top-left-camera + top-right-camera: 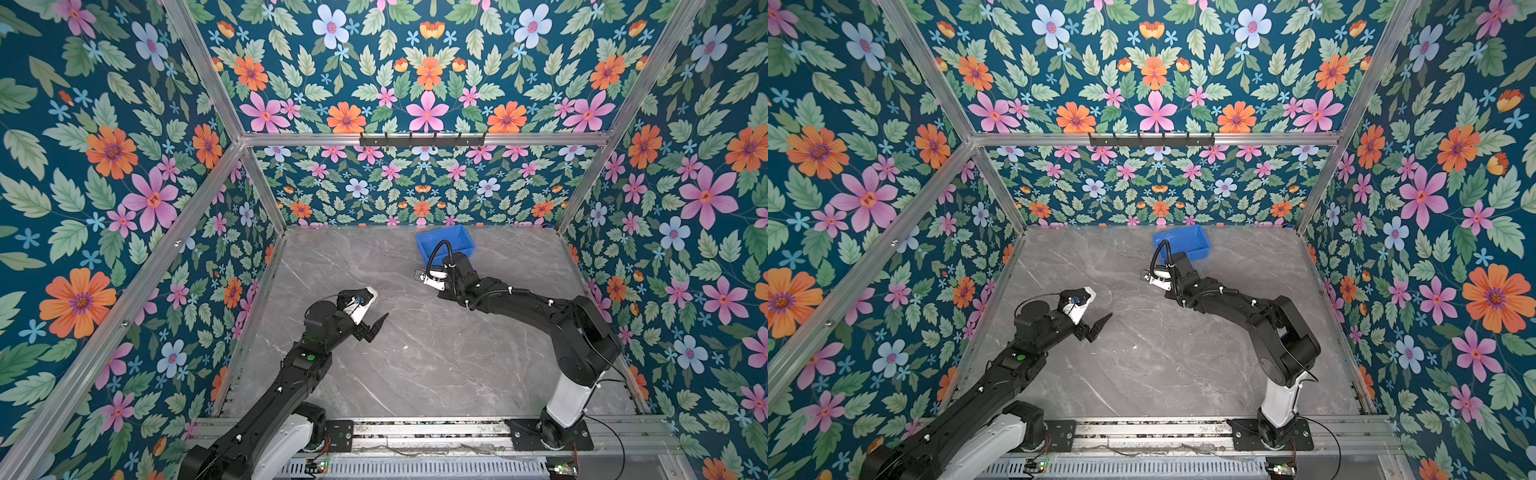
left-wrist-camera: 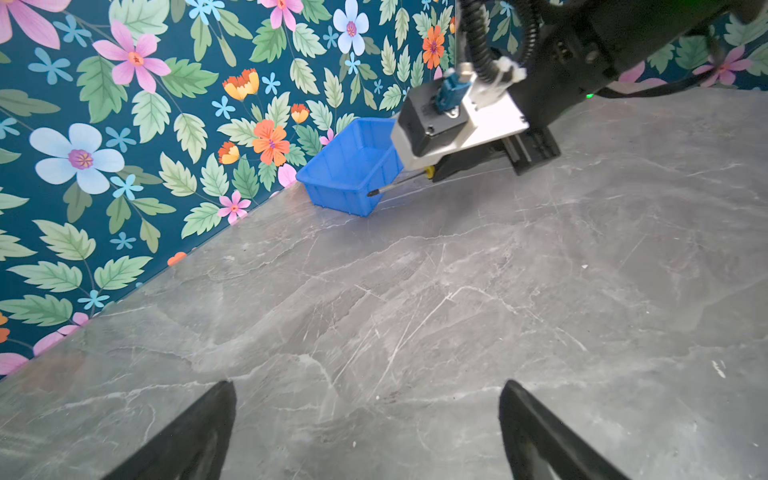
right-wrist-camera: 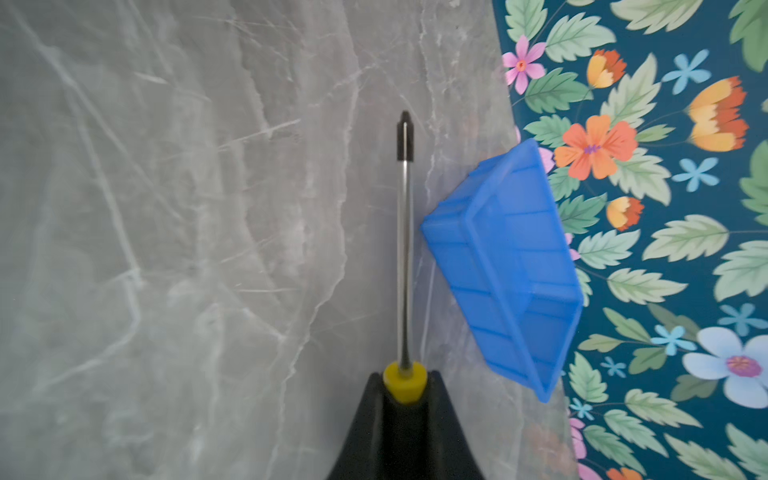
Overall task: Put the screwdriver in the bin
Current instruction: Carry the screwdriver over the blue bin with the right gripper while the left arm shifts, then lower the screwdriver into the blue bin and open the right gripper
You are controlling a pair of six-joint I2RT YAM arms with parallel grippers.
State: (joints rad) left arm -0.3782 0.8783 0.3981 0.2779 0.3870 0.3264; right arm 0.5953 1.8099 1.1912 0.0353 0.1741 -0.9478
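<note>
The robot's right gripper should release the screwdriver inside the blue bin, on its bottom (image 1: 442, 241) (image 3: 524, 268) towards the side at the back.
My right gripper (image 3: 405, 376) is shut on the screwdriver (image 3: 403, 249). The yellow collar of its handle sits between the fingertips, and the thin metal shaft sticks straight out ahead. The screwdriver (image 2: 395, 188) hangs just above the table beside the blue bin (image 3: 511, 266), outside its wall, with the dark tip near one corner. The bin (image 1: 446, 241) (image 1: 1183, 241) stands at the back of the table against the wall and looks empty. In both top views the right wrist camera (image 1: 434, 275) hides the jaws and the tool. My left gripper (image 1: 376, 328) (image 2: 368, 386) is open over bare table, left of centre.
The grey marble table (image 1: 415, 357) is walled on three sides by floral panels (image 1: 415, 195) in aluminium frames. A black hook rail (image 1: 422, 139) hangs on the back wall. Both arm bases sit on the front rail (image 1: 415, 430).
</note>
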